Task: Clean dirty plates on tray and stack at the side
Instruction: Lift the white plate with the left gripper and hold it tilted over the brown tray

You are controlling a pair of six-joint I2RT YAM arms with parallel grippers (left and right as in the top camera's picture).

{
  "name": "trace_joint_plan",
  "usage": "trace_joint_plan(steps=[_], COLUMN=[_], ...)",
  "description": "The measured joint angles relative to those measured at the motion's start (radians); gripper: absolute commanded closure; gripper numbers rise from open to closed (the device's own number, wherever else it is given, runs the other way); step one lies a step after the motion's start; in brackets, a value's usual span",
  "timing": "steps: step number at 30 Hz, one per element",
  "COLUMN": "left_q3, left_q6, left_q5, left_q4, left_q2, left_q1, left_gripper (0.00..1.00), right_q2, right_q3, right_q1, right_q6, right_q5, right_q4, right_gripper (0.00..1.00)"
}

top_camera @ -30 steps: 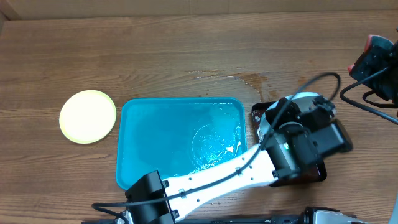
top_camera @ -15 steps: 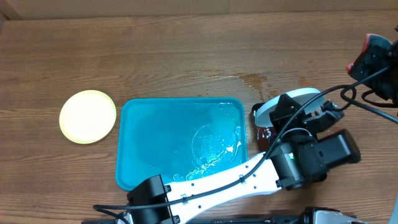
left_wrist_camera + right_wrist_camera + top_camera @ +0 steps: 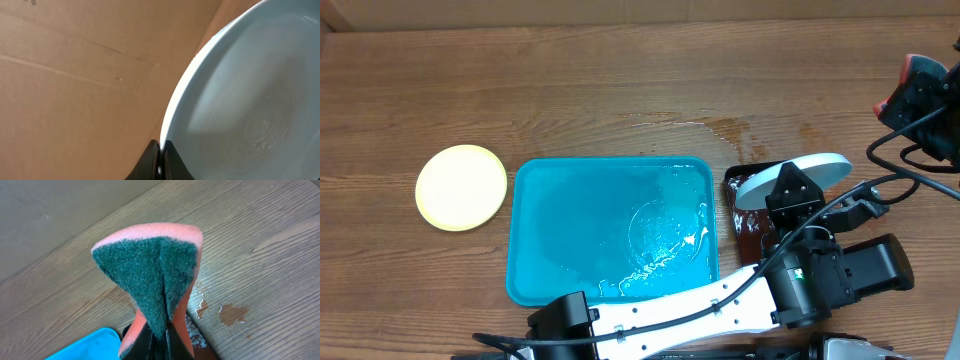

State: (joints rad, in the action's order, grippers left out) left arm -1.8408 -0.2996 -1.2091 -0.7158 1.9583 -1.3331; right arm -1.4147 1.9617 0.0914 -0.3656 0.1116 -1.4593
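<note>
The robot's right gripper should release the orange-and-green sponge near the middle of the dark red-brown tray (image 3: 778, 236).
My left gripper (image 3: 788, 192) is shut on the rim of the pale blue-white plate (image 3: 812, 167) and holds it tilted on edge above the dark red-brown tray (image 3: 748, 222). In the left wrist view the fingertips (image 3: 156, 159) pinch the plate's rim (image 3: 250, 100). A pale yellow-green plate (image 3: 461, 187) lies on the table left of the turquoise tray (image 3: 560, 230), which is wet and holds no plate. A third plate is not in view. My right gripper (image 3: 912, 98) is raised at the far right, shut on a folded orange-and-green sponge (image 3: 155, 270).
Water and brown spots (image 3: 232, 314) lie on the wood behind the dark tray (image 3: 196, 339). A corner of the turquoise tray (image 3: 85, 347) shows in the right wrist view. A cardboard wall stands along the table's back. The left arm spans the front edge.
The left arm has swung its wrist toward the front right and tipped the blue-white plate up on edge, uncovering more of the dark tray. The right gripper has barely moved.
</note>
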Motion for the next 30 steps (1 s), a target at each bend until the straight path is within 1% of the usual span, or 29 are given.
trace_joint_plan(steps=[12, 16, 22, 30], left_q3=[0.000, 0.000, 0.000, 0.000], left_q6=[0.000, 0.000, 0.000, 0.000], left_q5=[0.000, 0.000, 0.001, 0.005], left_q4=[0.000, 0.000, 0.000, 0.000], left_q2=[0.000, 0.000, 0.000, 0.000], left_q1=[0.000, 0.000, 0.000, 0.000], left_gripper=[0.96, 0.96, 0.96, 0.96], right_q2=[0.000, 0.000, 0.000, 0.000], right_q3=[0.000, 0.000, 0.000, 0.000], right_q1=[0.005, 0.055, 0.164, 0.176], right_q6=[-0.009, -0.019, -0.024, -0.026], right_q5=[0.022, 0.025, -0.020, -0.052], right_q4=[0.000, 0.000, -0.009, -0.011], right_gripper=[0.96, 0.96, 0.96, 0.96])
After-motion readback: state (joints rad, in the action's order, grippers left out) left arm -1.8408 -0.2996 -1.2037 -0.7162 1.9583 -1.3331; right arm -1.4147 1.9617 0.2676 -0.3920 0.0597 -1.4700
